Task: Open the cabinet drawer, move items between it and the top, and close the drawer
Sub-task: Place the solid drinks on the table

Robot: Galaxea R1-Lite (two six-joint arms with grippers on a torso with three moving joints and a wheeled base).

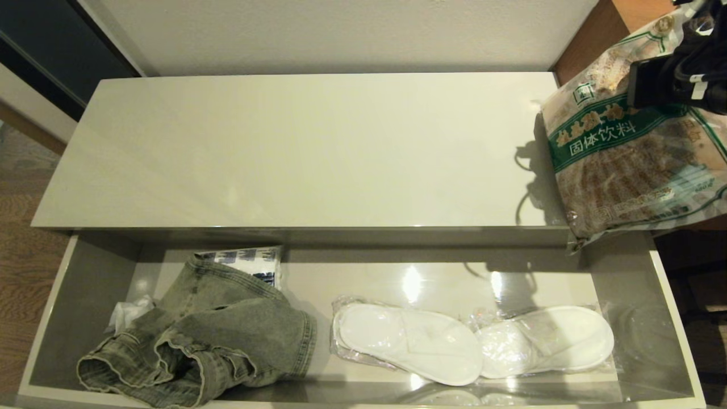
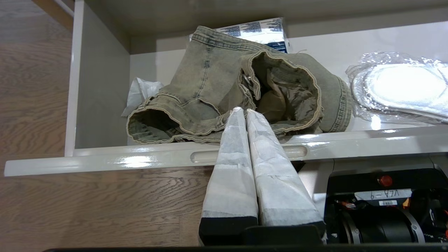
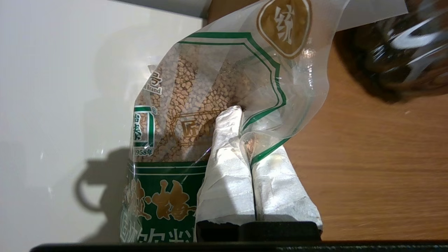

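Observation:
Next, my right gripper opens and takes the bag's side edge nearer the drawer [image 1: 713, 158], because it holds the bag's upper film while the bag's lower end overhangs the drawer.
The cabinet drawer [image 1: 676, 318] stands pulled open below the top [image 1: 306, 153]. A crumpled grey-green denim garment [image 1: 210, 335] lies at the drawer's left end. The clear bag of brown granules [image 1: 630, 165] hangs at the top's right end, casting a shadow on the panel. My right gripper [image 3: 241, 117] is shut on the bag's [image 3: 182, 105] upper film, and its dark wrist [image 1: 681, 79] shows at the far right. My left gripper [image 2: 243, 110] is shut and empty, just outside the drawer front [image 2: 140, 161], pointing at the denim [image 2: 210, 80]. It does not show in the head view.
White slippers in clear plastic [image 1: 409, 341] lie in the drawer's middle and right. A printed box [image 1: 250, 261] and a crumpled white wrapper [image 1: 128, 312] sit behind the denim. A wooden surface [image 3: 367, 157] with a dark glossy object [image 3: 402, 45] adjoins the cabinet's right end.

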